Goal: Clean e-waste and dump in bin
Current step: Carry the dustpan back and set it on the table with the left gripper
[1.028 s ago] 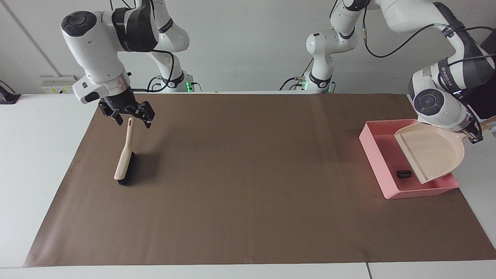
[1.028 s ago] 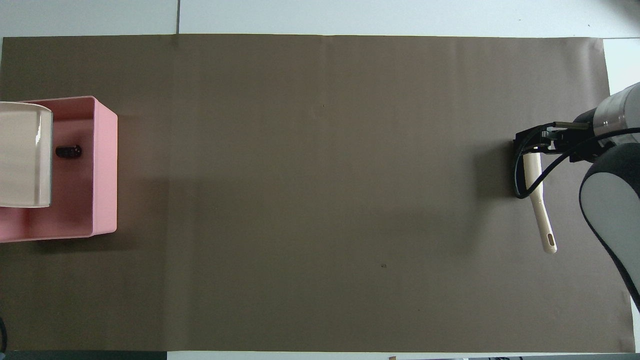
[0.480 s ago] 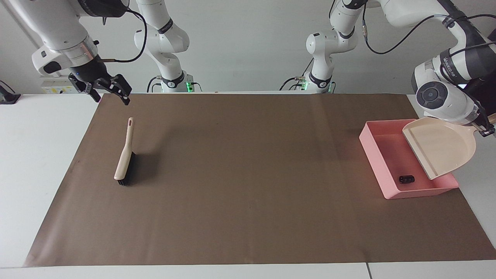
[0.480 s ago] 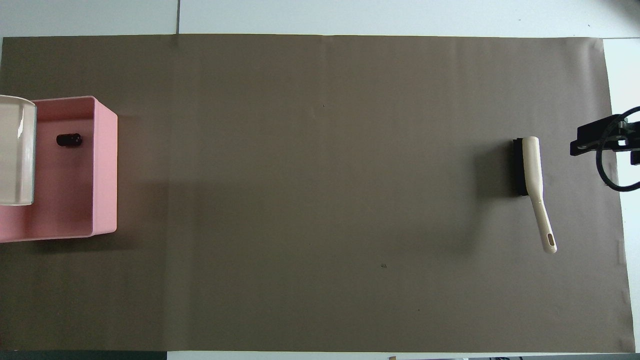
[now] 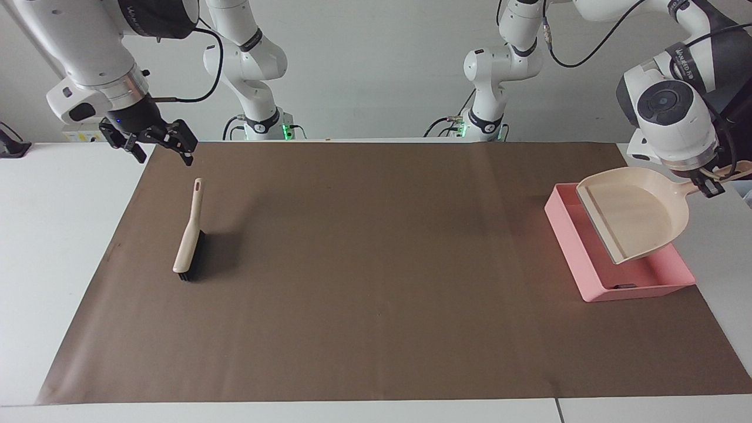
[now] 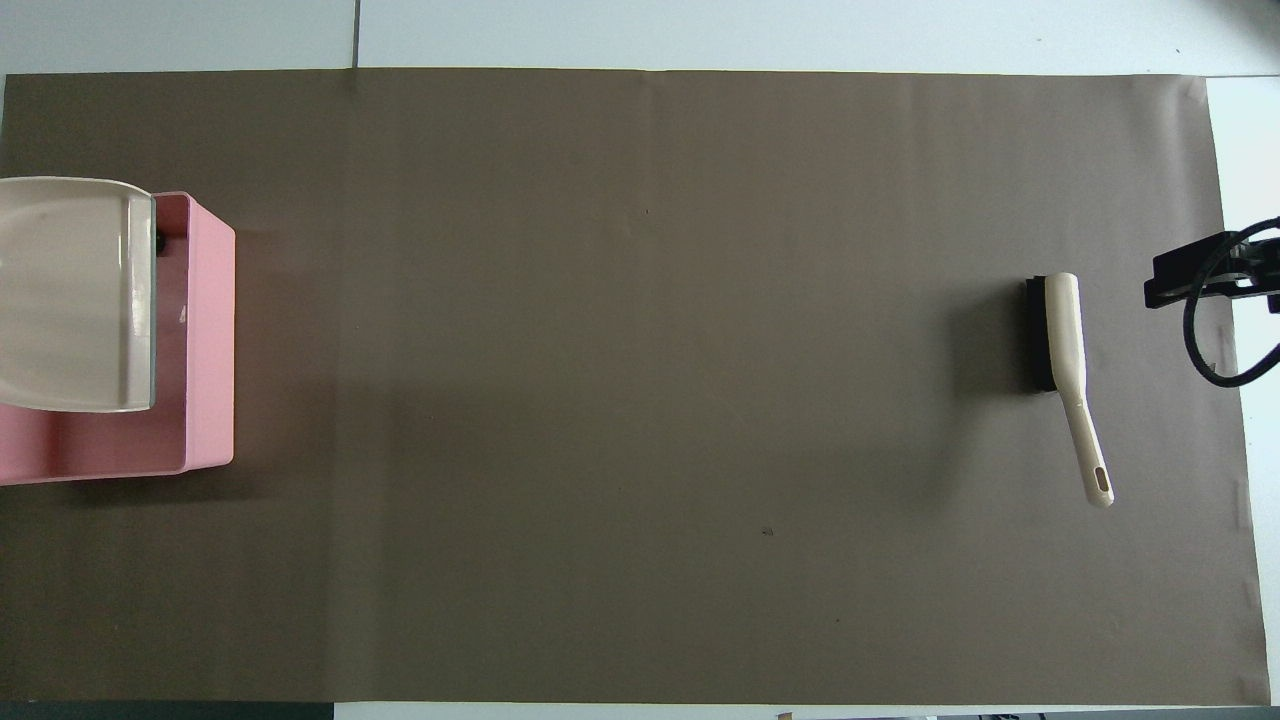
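Next, my left gripper releases the dustpan on the brown mat (image 6: 501, 398) next to the pink bin, toward the brush.
The pink bin (image 5: 587, 267) stands at the left arm's end of the table and also shows in the overhead view (image 6: 205, 330). My left gripper (image 5: 708, 188) is shut on the handle of the beige dustpan (image 5: 637, 214), which it holds raised over the bin. From overhead the dustpan (image 6: 70, 295) covers most of the bin. The dark e-waste bit (image 6: 160, 241) peeks out in the bin at its wall farthest from the robots, a sliver in the facing view (image 5: 624, 286). The white bit is hidden. My right gripper (image 5: 164, 150) is open and empty, up over the mat's edge near the brush handle.
A beige brush with black bristles (image 5: 189, 235) lies on the brown mat (image 5: 376, 264) at the right arm's end, also in the overhead view (image 6: 1065, 340). The right gripper's tip and cable (image 6: 1200, 285) show at the mat's edge.
My right gripper rose away from the brush handle, leaving the brush lying. My left gripper lifted the dustpan a little and kept it over the bin. The dark bit rolled to the bin's wall.
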Controlling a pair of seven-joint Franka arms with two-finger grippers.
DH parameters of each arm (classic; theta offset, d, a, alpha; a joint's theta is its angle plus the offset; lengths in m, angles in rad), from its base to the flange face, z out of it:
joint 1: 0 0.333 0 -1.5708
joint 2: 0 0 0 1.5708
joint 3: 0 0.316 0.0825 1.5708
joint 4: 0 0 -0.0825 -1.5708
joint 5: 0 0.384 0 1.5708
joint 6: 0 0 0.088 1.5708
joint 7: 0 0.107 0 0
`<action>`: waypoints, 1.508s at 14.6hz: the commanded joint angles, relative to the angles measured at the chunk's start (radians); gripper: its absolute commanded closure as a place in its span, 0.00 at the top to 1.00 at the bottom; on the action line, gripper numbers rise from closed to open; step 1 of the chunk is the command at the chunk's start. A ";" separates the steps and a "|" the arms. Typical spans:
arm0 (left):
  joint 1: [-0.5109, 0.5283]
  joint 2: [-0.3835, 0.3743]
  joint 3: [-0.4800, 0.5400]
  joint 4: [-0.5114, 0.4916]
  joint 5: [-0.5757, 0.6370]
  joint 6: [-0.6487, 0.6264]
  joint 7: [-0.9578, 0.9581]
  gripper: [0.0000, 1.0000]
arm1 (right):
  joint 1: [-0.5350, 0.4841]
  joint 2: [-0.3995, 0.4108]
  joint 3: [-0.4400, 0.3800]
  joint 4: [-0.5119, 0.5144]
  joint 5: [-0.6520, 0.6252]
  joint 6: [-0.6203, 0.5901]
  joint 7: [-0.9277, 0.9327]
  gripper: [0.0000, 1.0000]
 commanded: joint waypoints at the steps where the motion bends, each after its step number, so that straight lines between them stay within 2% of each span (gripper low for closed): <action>1: -0.052 -0.010 0.006 0.002 -0.116 -0.060 0.015 0.00 | -0.004 -0.008 0.007 -0.010 -0.015 0.009 -0.028 1.00; 3: -0.084 -0.010 0.007 -0.013 -0.226 -0.074 0.009 0.00 | -0.004 -0.011 0.007 -0.019 -0.004 0.001 -0.026 1.00; 5: -0.133 -0.009 0.007 -0.057 -0.285 -0.076 -0.003 0.00 | -0.004 -0.011 0.007 -0.017 -0.001 -0.002 -0.023 1.00; 9: -0.252 0.009 0.007 -0.146 -0.366 -0.057 -0.196 0.00 | 0.005 -0.042 0.015 -0.022 0.001 -0.016 0.000 1.00; 11: -0.324 0.009 0.007 -0.203 -0.403 -0.009 -0.288 0.00 | 0.002 -0.060 0.015 -0.049 0.005 -0.039 0.001 1.00; 16: -0.463 0.017 0.007 -0.301 -0.412 0.107 -0.460 0.00 | 0.002 -0.073 0.015 -0.065 0.039 -0.037 0.015 1.00; 18: -0.503 0.055 0.007 -0.311 -0.411 0.143 -0.522 0.00 | 0.007 -0.080 0.016 -0.085 0.027 -0.011 0.004 1.00; 22: -0.552 0.062 0.009 -0.384 -0.409 0.231 -0.526 0.00 | 0.005 -0.087 0.016 -0.099 0.019 0.012 -0.007 1.00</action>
